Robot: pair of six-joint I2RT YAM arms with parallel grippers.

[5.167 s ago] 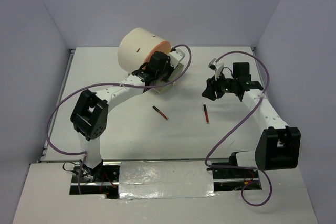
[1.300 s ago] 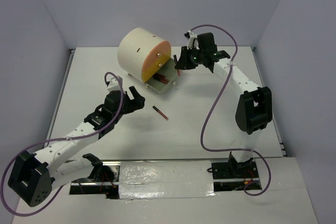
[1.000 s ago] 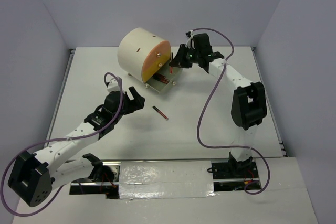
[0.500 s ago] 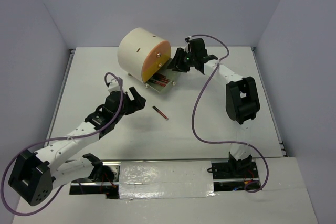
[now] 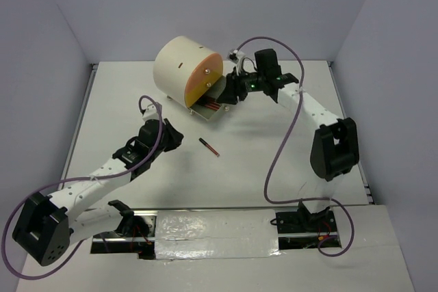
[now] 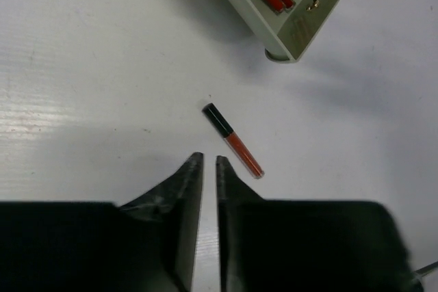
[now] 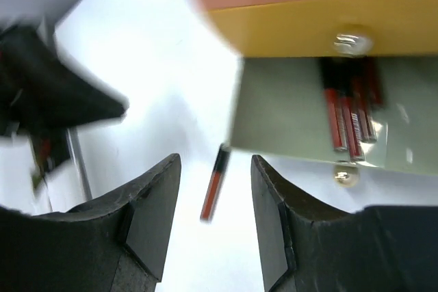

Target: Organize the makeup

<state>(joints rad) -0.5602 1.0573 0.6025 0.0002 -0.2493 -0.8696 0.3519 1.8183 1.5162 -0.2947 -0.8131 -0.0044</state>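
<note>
The robot's right gripper should next go to the red half (image 5: pixel 213 151) (image 7: pixel 213 193) of the makeup stick lying alone on the white table and close there.
One black-and-red makeup stick (image 5: pixel 209 146) lies alone on the white table; it also shows in the left wrist view (image 6: pixel 233 140) and the right wrist view (image 7: pixel 213 184). Several more red sticks (image 7: pixel 348 111) lie in the open grey-green drawer (image 5: pixel 213 109) pulled out of the cream chest (image 5: pixel 179 65). My left gripper (image 5: pixel 175 136) (image 6: pixel 209 158) is shut and empty, low over the table just left of the loose stick. My right gripper (image 5: pixel 231 91) (image 7: pixel 215 158) is open and empty, above the drawer's right side. No brush or packets show.
The chest's orange and yellow drawer fronts (image 7: pixel 308 29) with a metal knob (image 7: pixel 352 39) are shut above the open drawer, whose corner also shows in the left wrist view (image 6: pixel 294 25). Grey walls close in the table on three sides.
My right gripper brought a stick down to the open drawer, let it go and has drawn back a little, open. My left gripper's jaws have closed and it moved well away from the chest.
</note>
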